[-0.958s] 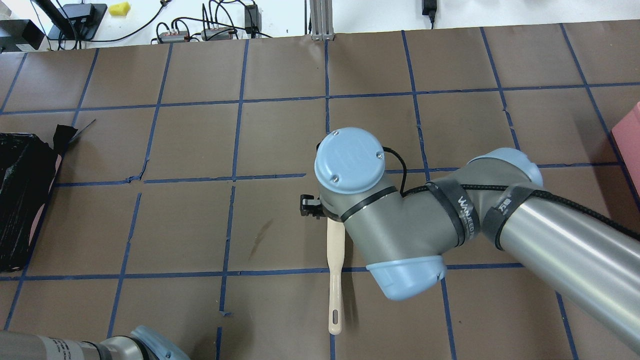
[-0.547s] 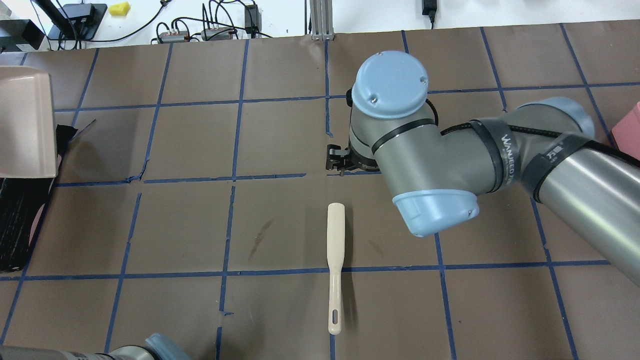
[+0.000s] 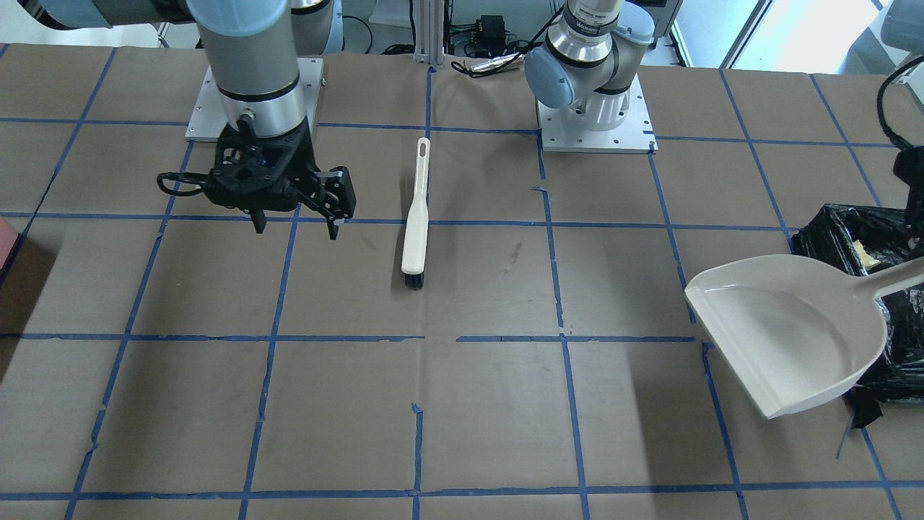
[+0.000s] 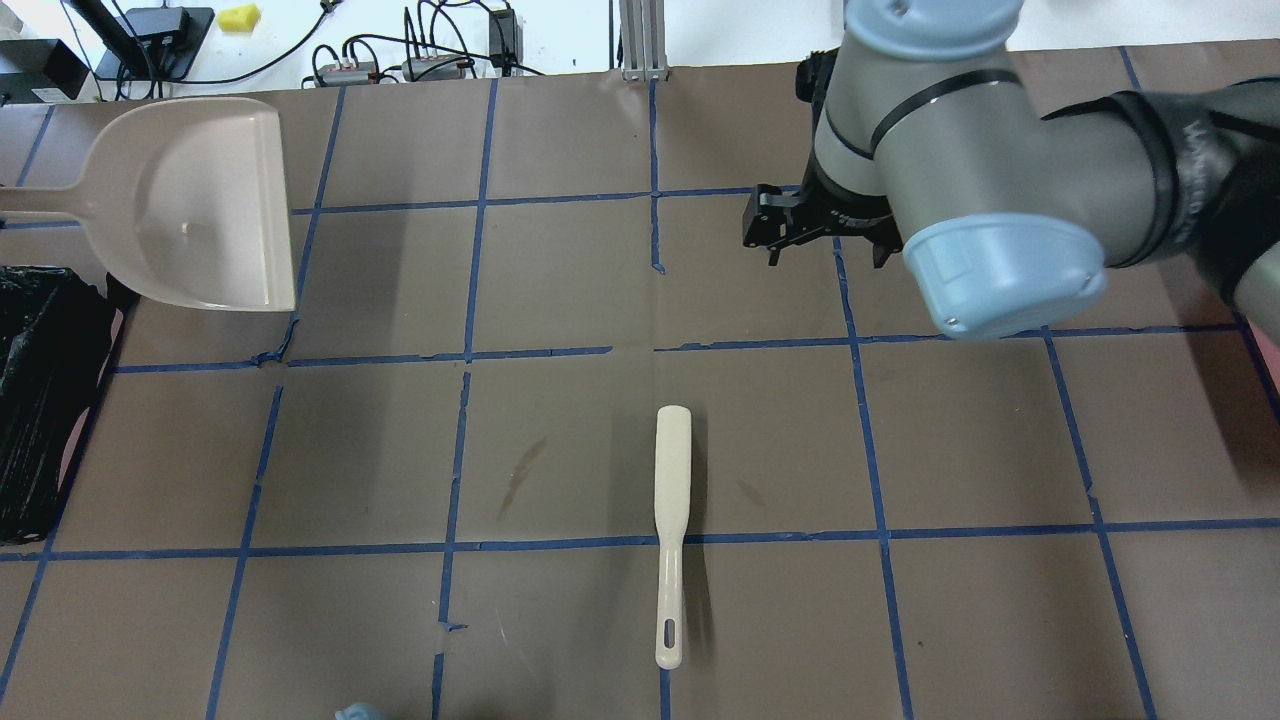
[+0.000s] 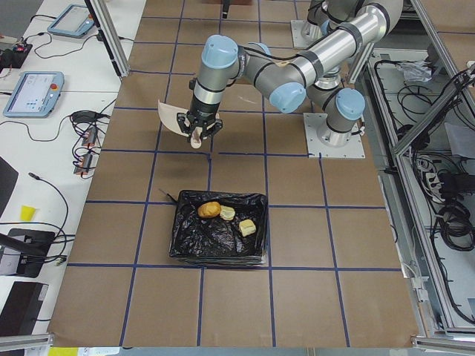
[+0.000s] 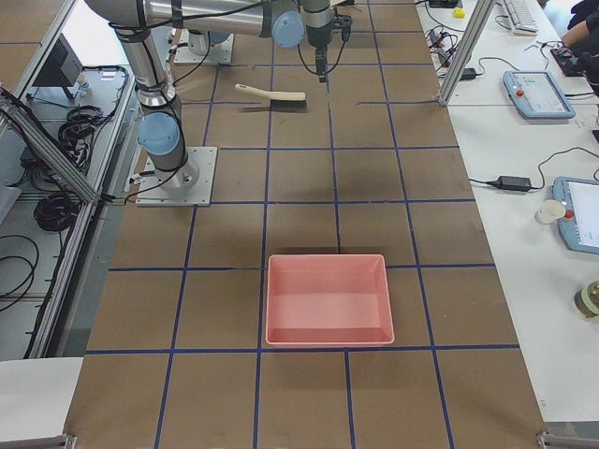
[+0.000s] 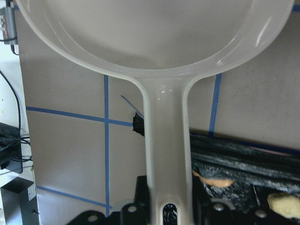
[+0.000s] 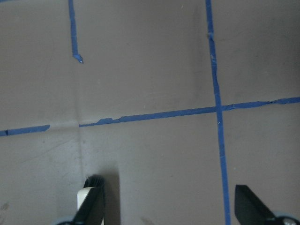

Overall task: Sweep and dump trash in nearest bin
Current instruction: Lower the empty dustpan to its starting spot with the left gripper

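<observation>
My left gripper should set down and let go of the beige dustpan, now held beside the bin, on the table (image 3: pixel 390 433) past the bristles of the beige brush.
The trash lies in the bin (image 5: pixel 219 237): an orange-brown lump (image 5: pixel 208 210) and two cream chunks (image 5: pixel 227 213). The black-lined bin also shows in the front view (image 3: pixel 852 231) and the overhead view (image 4: pixel 40 400). My left gripper (image 7: pixel 166 212) is shut on the handle of an empty beige dustpan (image 4: pixel 190 200) (image 3: pixel 787 325). It holds the pan above the table, just beyond the bin. My right gripper (image 3: pixel 296 230) is open and empty, raised and away from the beige brush (image 4: pixel 670 500) lying flat mid-table. It shows in the overhead view (image 4: pixel 825 258) too.
A pink tray (image 6: pixel 328 299) stands at the table's right end. The arm bases (image 3: pixel 592 108) are bolted at the robot's side. Cables and boxes (image 4: pixel 420 55) lie past the far edge. Blue tape lines grid the brown table (image 4: pixel 560 280).
My right gripper has risen off the brush and moved away to the far right; the brush stays put. The dustpan has come into view from the left, moving off the bin towards the far side.
</observation>
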